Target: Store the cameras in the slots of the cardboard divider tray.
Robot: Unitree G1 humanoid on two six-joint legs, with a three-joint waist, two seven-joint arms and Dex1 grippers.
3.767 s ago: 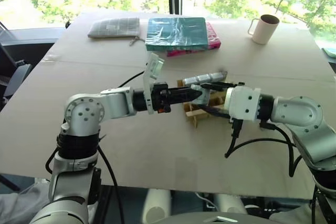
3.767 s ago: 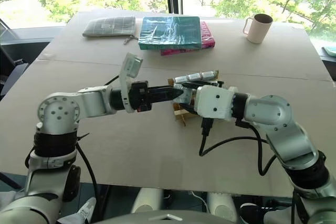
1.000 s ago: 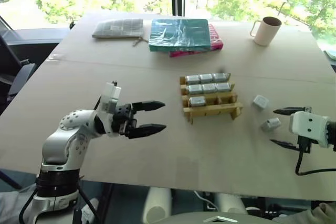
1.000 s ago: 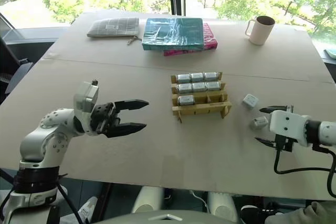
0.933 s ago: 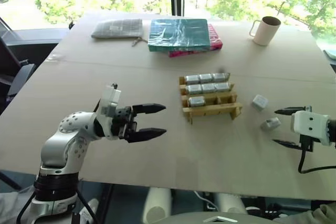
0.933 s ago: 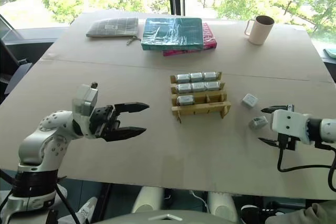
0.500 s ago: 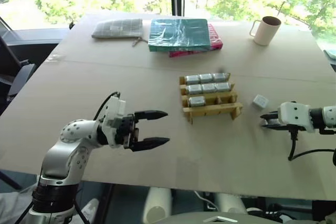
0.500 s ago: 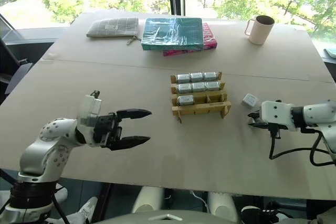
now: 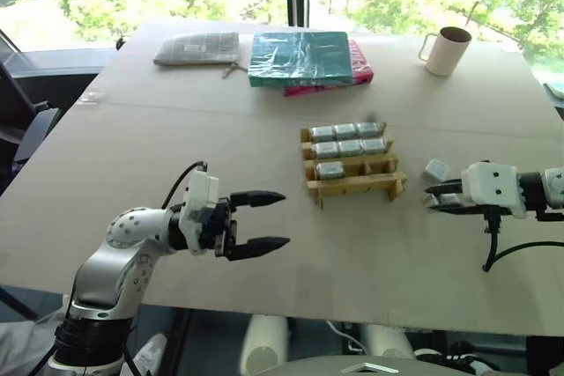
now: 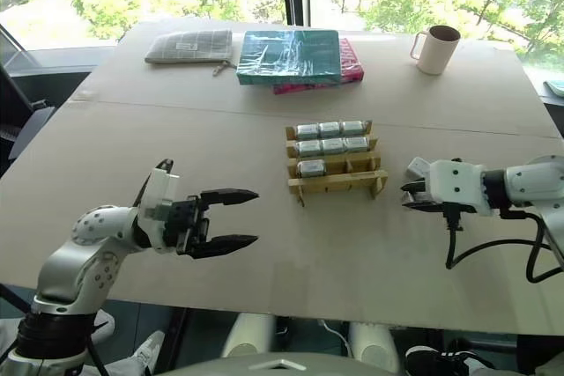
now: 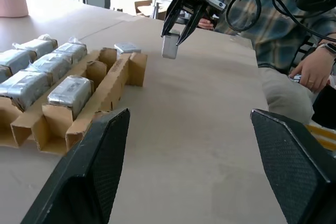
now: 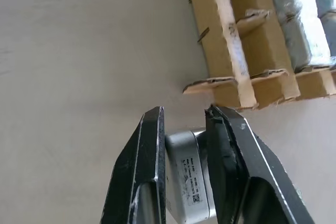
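My right gripper covers the camera's broad sides; it should set it down, then take its narrow edges (image 12: 192, 179), freeing those sides for my left gripper.
The cardboard divider tray (image 9: 357, 185) lies at the table's middle right with several silver-grey cameras (image 9: 350, 147) in its cells; the front row has one at its left end. My right gripper (image 9: 432, 199) hovers just right of the tray, shut on one camera (image 12: 188, 174), which hangs above the tabletop (image 11: 170, 45). Another camera (image 9: 435, 169) lies loose on the table just behind that gripper. My left gripper (image 9: 284, 219) stands open and empty, well left of the tray and pointing toward it.
Teal and pink books (image 9: 304, 57), a grey pouch (image 9: 196, 47) and a beige mug (image 9: 445, 48) sit along the far side. A seated person in a plaid shirt (image 11: 273, 30) is beyond the table's right edge.
My right gripper has shut on a loose camera, lifted it and carried it left toward the tray. The left gripper has stayed open and moved down and toward the front.
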